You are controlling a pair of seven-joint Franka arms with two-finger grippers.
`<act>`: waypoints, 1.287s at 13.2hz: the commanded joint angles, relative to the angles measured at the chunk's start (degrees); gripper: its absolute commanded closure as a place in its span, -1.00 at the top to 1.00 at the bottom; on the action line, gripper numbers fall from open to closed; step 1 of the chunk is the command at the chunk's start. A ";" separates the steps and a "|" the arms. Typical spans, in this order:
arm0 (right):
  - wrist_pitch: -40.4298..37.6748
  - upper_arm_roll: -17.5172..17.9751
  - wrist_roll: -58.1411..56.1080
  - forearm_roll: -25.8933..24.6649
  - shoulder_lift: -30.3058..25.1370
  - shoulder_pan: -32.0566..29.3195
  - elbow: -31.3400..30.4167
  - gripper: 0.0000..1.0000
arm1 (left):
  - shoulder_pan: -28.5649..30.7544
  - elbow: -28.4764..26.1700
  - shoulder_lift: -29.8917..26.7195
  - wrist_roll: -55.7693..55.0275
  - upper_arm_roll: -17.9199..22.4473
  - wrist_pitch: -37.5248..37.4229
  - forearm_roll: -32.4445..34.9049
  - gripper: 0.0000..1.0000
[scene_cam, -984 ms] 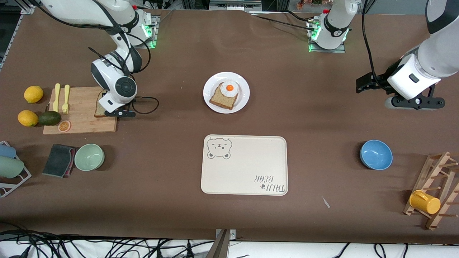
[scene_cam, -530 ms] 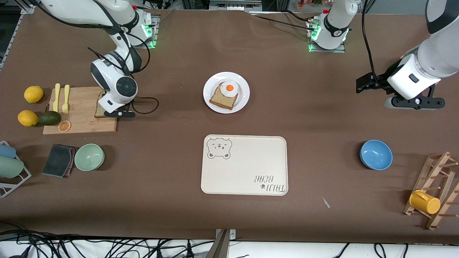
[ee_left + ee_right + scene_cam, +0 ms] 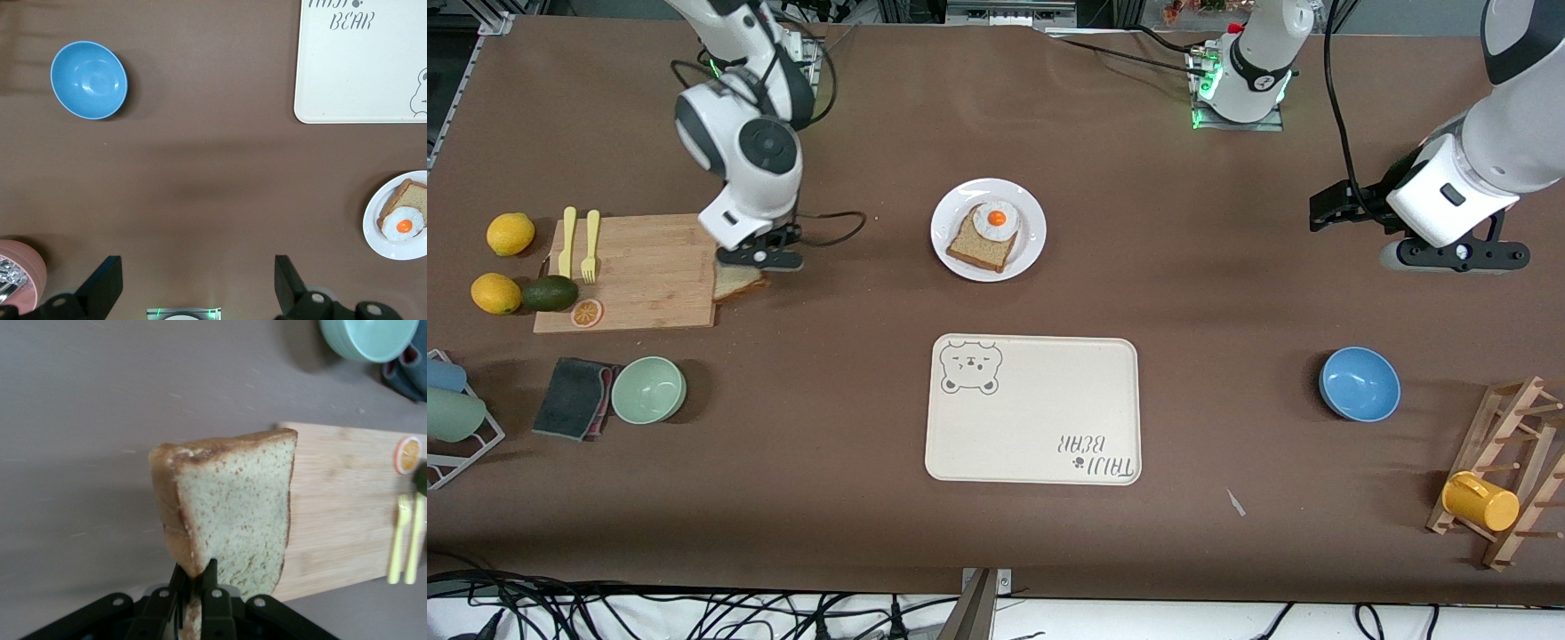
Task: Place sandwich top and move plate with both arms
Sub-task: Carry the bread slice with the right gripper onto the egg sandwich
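Next, my right gripper sets the sandwich top down over the slice of bread that has the egg on it, on the white plate (image 3: 1003, 234). The sandwich top hangs over the cutting board's edge now.
The sandwich top (image 3: 740, 283), a speckled brown-crusted slice, hangs pinched by its crust in my right gripper (image 3: 758, 258), over the edge of the wooden cutting board (image 3: 640, 284) that faces the plate. In the right wrist view the slice (image 3: 233, 513) stands on edge between the shut fingers of the right gripper (image 3: 195, 577). The white plate (image 3: 1034, 233) sits mid-table with an egg-topped bread slice (image 3: 980, 242) on it. My left gripper (image 3: 1323, 212) waits open over bare table at the left arm's end, nothing between its fingers (image 3: 107, 287). The plate (image 3: 377, 233) also shows in that wrist view.
A cream bear tray (image 3: 1040, 418) lies nearer the camera than the plate. A blue bowl (image 3: 1359, 384) and a wooden rack with a yellow cup (image 3: 1480, 503) are toward the left arm's end. A green bowl (image 3: 648, 389), grey cloth (image 3: 574, 397), lemons, avocado and yellow cutlery surround the board.
My right gripper has shut on the bread slice, lifted it off the cutting board and carried it toward the plate. The left arm has not moved.
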 commanded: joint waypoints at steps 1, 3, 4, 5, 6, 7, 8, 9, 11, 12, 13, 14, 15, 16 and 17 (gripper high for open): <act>-3.72 3.42 2.18 8.77 -0.19 0.19 7.96 -1.00 | -0.05 0.55 0.06 1.07 -0.05 -0.57 -0.48 1.00; -6.36 4.31 7.10 11.26 1.65 4.48 14.47 -1.00 | 0.04 0.46 -0.02 1.16 -0.05 -0.57 -0.48 1.00; -6.02 4.49 13.04 12.14 3.40 8.33 15.98 -1.00 | 0.04 0.46 -0.02 1.07 -0.05 -0.66 -0.40 1.00; -4.98 4.49 19.37 12.23 4.98 11.51 16.95 -1.00 | 0.13 0.46 -0.02 1.07 -0.05 -0.66 -0.40 1.00; -3.57 4.58 22.65 12.15 6.83 13.54 18.79 -1.00 | 0.04 0.46 -0.02 1.07 -0.05 -0.66 -0.40 1.00; -3.04 4.58 24.77 12.23 7.98 15.04 20.28 -1.00 | 0.04 0.46 -0.02 1.07 -0.05 -0.66 -0.40 1.00; -2.42 5.19 27.58 12.58 9.73 16.53 21.78 -1.00 | 0.13 0.46 -0.02 1.07 -0.05 -0.66 -0.40 1.00; -0.24 5.98 33.17 13.72 12.44 17.77 24.66 -1.00 | 0.13 0.46 -0.02 1.07 -0.05 -0.66 -0.40 1.00; 0.57 6.95 38.41 14.43 16.67 19.53 28.38 -1.00 | 0.04 0.46 -0.02 1.07 -0.05 -0.66 -0.40 1.00; 0.75 7.30 39.11 14.34 17.73 19.62 28.30 -1.00 | 0.04 0.46 0.06 1.07 -0.05 -0.66 -0.40 1.00; 1.18 7.48 39.29 14.26 19.05 20.15 28.38 -1.00 | 0.13 0.46 0.06 1.07 -0.05 -0.66 -0.40 1.00; 1.36 7.48 40.60 13.65 20.80 21.28 29.17 -1.00 | 0.04 0.46 -0.02 1.07 -0.05 -0.66 -0.40 1.00; 1.19 7.48 41.92 13.12 22.73 21.64 30.92 -1.00 | 0.04 0.46 0.06 1.07 -0.05 -0.66 -0.40 1.00; 0.75 7.48 42.02 12.59 24.32 21.91 31.89 -1.00 | 0.04 0.46 -0.02 1.07 -0.05 -0.66 -0.40 1.00; 0.40 7.56 42.02 12.15 24.94 22.43 31.81 -1.00 | 0.04 0.46 -0.02 1.07 -0.05 -0.66 -0.40 1.00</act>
